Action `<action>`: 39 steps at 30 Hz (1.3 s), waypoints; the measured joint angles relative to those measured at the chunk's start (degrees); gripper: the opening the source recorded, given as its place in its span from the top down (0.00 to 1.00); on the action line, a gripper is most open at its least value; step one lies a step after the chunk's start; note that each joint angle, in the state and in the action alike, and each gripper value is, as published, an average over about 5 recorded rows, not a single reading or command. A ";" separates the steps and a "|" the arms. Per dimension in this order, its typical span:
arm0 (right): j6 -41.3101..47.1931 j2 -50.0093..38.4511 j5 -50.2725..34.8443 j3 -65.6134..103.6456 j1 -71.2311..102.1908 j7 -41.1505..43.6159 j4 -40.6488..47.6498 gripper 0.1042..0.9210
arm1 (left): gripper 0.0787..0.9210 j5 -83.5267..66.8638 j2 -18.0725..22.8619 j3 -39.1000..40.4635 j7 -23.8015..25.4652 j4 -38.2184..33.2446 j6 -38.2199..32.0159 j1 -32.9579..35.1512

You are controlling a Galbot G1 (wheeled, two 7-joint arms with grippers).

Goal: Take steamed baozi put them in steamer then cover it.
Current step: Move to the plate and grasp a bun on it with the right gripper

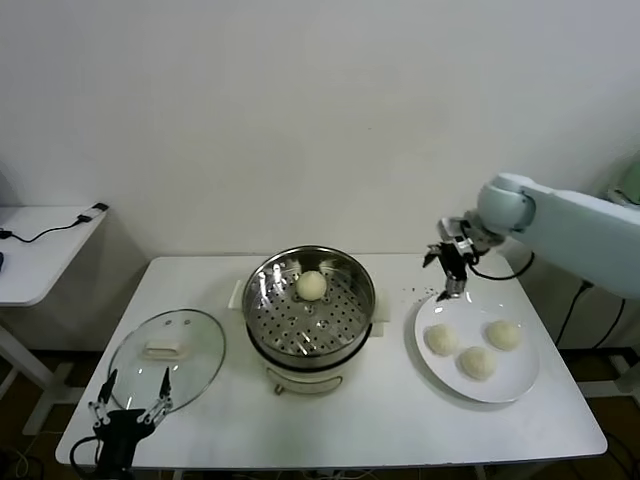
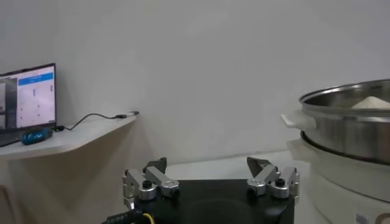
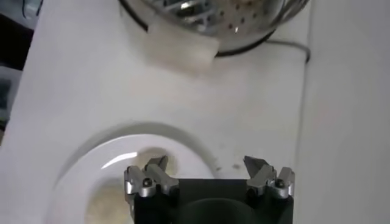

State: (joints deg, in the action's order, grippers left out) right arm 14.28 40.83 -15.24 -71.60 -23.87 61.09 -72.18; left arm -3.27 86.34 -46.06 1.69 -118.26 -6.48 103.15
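Observation:
The robot's right gripper should next close on the sides of the baozi (image 1: 440, 340) (image 3: 155, 160) that lies closest to the steel steamer on the white plate.
The steel steamer (image 1: 311, 315) stands mid-table on its white base, with one baozi (image 1: 311, 285) on its perforated tray. Three more baozi (image 1: 441, 339) (image 1: 477, 362) (image 1: 503, 334) lie on a white plate (image 1: 520, 381) at the right. The glass cover (image 1: 167, 357) with its white handle lies flat on the table at the left. My right gripper (image 1: 452, 283) is open and empty, hovering above the plate's far left rim; its wrist view shows the plate (image 3: 91, 158) and the steamer's handle (image 3: 183, 52). My left gripper (image 1: 128, 403) is open and empty, parked at the table's front left edge.
A white side table (image 1: 40, 250) with a cable stands at the far left, with a monitor (image 2: 27, 100) on it. A wall rises behind the table. The steamer's side (image 2: 347, 131) is close to the left gripper's right.

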 measured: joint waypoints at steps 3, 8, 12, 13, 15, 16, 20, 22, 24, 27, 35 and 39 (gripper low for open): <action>0.08 -0.22 1.52 2.30 3.99 0.31 1.79 0.12 | 0.12 -0.01 -0.01 -0.18 0.00 0.19 0.00 0.06; -0.13 0.43 3.90 5.93 10.03 0.67 5.02 0.12 | 0.12 0.04 0.03 -0.37 0.01 0.55 0.00 0.00; -0.39 1.43 5.32 8.24 13.85 0.77 7.42 0.12 | 0.12 0.08 0.06 -0.47 0.00 0.94 0.02 -0.10; -0.48 1.70 5.60 8.73 14.63 0.78 8.00 0.12 | 0.12 0.10 0.06 -0.48 0.00 1.06 0.03 -0.12; -0.64 2.26 6.09 9.65 15.95 0.77 9.12 0.12 | 0.12 0.14 0.06 -0.49 0.00 1.31 0.03 -0.18; -0.72 2.57 6.31 10.08 16.49 0.76 9.66 0.12 | 0.12 0.18 0.06 -0.48 0.00 1.42 0.03 -0.20; -1.14 3.91 6.96 11.62 17.98 0.67 11.78 0.12 | 0.12 0.42 0.12 -0.36 0.01 1.84 -0.02 -0.28; -1.37 4.59 7.16 12.17 18.42 0.68 12.76 0.12 | 0.12 0.52 0.15 -0.33 0.01 2.02 -0.07 -0.29; -1.56 5.20 7.33 12.51 18.74 0.73 13.60 0.12 | 0.12 0.58 0.16 -0.33 0.01 2.18 -0.14 -0.26; -1.81 5.97 7.59 12.87 19.13 0.82 14.59 0.12 | 0.12 0.60 0.16 -0.36 0.01 2.40 -0.25 -0.20; -2.36 6.98 7.83 13.32 19.50 1.02 15.96 0.20 | 0.12 0.61 0.16 -0.38 -0.01 2.77 -0.53 -0.01; -2.37 7.07 7.61 13.33 19.41 1.08 16.10 0.28 | 0.12 0.61 0.15 -0.38 -0.02 2.77 -0.64 0.11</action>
State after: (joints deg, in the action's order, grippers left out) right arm 11.90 47.90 -7.63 -58.28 -4.47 62.16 -56.08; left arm -2.66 86.50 -46.44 1.67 -115.49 -7.12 103.26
